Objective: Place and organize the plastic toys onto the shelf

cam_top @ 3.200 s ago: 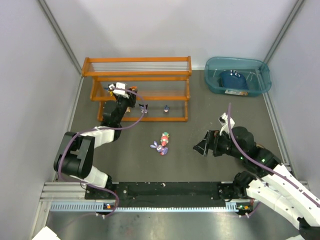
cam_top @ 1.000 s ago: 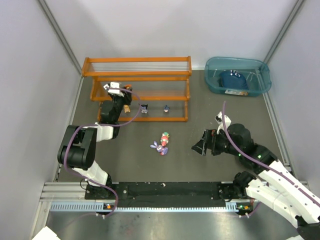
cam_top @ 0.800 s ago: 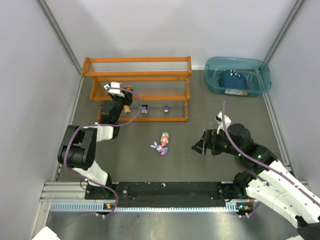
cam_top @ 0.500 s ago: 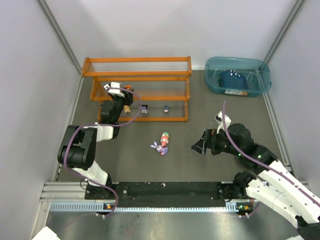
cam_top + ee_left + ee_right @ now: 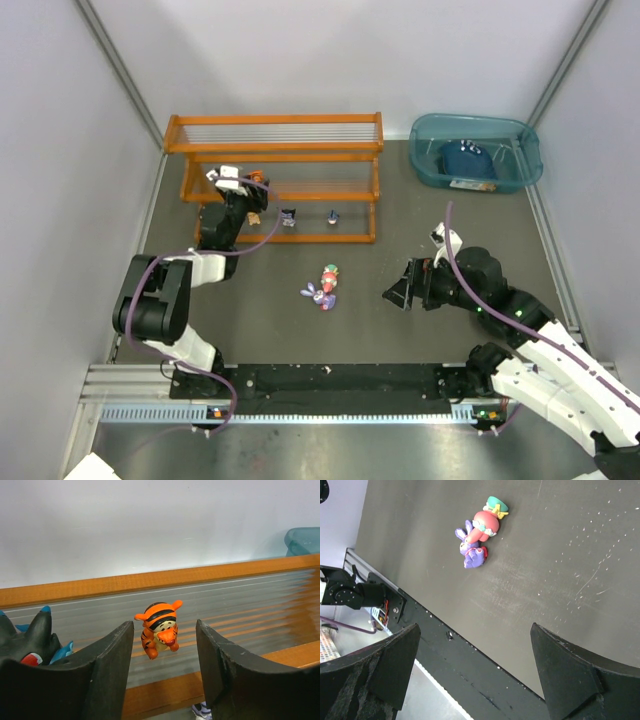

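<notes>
Next, I move my right gripper to the purple bunny next to the pink-red-white toy and close it on the bunny's lower body [image 5: 327, 303] [image 5: 474, 558], opposite its ears.
The orange-framed shelf [image 5: 270, 148] stands at the back left. An orange tiger toy [image 5: 159, 627] stands on its middle tier [image 5: 257, 178]. My left gripper [image 5: 164, 625] is open in front of it, one jaw on each side, not touching; it also shows in the top view [image 5: 248, 200]. A black spiky toy [image 5: 30, 640] sits left of the tiger. Three small toys [image 5: 288, 216] [image 5: 332, 216] stand on the lowest tier. A purple bunny [image 5: 318, 295] [image 5: 472, 555] and a pink-red-white toy [image 5: 329, 276] [image 5: 487, 522] lie on the table. My right gripper [image 5: 400, 293] is open and empty to their right.
A translucent teal bin [image 5: 520, 135] at the back right holds a dark blue object [image 5: 467, 160]. Grey walls close in the left, back and right sides. A black rail [image 5: 330, 380] runs along the near edge between the arm bases.
Since the earliest frame my left gripper has shifted a little to the left at the shelf, and the tiger stands free on the middle tier. The right gripper has edged slightly left.
</notes>
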You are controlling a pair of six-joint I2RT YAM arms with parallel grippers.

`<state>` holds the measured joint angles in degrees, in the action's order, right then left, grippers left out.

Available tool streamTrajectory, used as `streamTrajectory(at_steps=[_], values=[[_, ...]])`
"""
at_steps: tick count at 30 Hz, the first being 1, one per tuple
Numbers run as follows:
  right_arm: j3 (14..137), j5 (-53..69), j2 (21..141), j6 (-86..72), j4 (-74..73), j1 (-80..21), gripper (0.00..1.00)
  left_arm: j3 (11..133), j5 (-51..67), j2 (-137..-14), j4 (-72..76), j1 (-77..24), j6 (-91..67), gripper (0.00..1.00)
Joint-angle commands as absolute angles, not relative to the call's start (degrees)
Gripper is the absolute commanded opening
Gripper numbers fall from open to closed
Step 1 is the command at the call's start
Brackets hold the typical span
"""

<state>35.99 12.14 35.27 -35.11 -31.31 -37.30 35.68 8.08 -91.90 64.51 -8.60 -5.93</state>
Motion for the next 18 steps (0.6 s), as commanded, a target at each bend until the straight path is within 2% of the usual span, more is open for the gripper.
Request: streamTrajectory(at_steps=[1,18], values=[[35.9,13.0,34.4,-35.3,-28.6,-36.6,0.93,34.1,7.8,-88.4,66.2,-8.3,-6.6,0.59],[35.2,13.4,32.1,-36.2,-28.6,-36.7,0.93,28.0,8.7,-79.3,63.6,-8.7,-8.7,0.63]])
